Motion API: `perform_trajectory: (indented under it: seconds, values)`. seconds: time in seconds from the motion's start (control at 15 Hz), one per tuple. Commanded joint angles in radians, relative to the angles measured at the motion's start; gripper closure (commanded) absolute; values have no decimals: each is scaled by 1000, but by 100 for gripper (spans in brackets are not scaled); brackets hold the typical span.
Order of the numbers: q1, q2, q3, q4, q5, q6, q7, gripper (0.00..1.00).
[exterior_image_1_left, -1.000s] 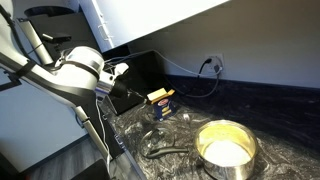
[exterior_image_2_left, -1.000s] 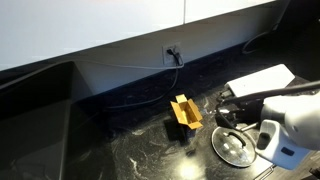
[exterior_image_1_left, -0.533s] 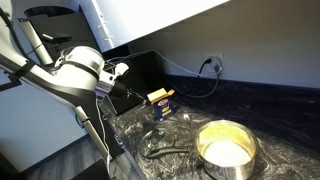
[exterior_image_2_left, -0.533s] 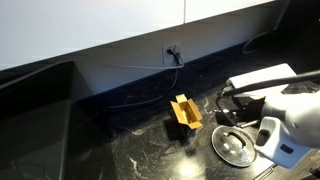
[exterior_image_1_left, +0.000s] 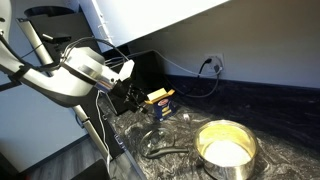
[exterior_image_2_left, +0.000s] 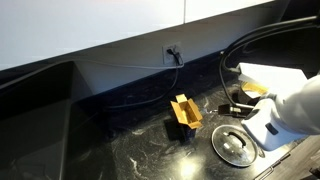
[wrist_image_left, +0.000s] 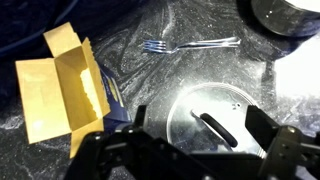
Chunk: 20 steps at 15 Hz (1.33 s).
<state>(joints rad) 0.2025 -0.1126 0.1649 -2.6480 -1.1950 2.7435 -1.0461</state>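
The gripper should next move to the black handle (exterior_image_1_left: 152, 131) (wrist_image_left: 220, 131) of the round glass lid next to the yellow cardboard box and close there.
My gripper (wrist_image_left: 200, 135) is open and empty, its two dark fingers on either side of a round glass lid (wrist_image_left: 215, 118) with a black handle that lies flat on the dark stone counter below it. The lid also shows in an exterior view (exterior_image_2_left: 234, 146). An open yellow cardboard box (wrist_image_left: 58, 85) lies to the lid's left; it shows in both exterior views (exterior_image_1_left: 160, 98) (exterior_image_2_left: 183, 113). A metal fork (wrist_image_left: 190, 44) lies beyond the lid. The arm reaches over the counter edge, the gripper (exterior_image_1_left: 133, 97) next to the box.
A steel pot (exterior_image_1_left: 225, 148) stands on the counter, its rim at the wrist view's top right (wrist_image_left: 290, 15). A wall outlet (exterior_image_2_left: 172, 52) with a black cable sits behind the box. A dark upright appliance (exterior_image_2_left: 35, 110) stands farther along the counter. A white block is fixed to the arm's wrist.
The gripper has turned, while staying at about the same place above the counter. The box, lid, fork and pot have not moved.
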Motion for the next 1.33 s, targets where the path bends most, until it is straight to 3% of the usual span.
perform_trajectory:
  seconds: [0.0,0.73,0.93,1.27]
  values:
    - [-13,-49,-30,-54,135,12,40,0]
    - [-36,-38,-69,-65,559,36,137,0]
    - [-44,-35,-52,-51,531,54,151,0]
    - [-33,-10,-57,-39,599,20,149,0]
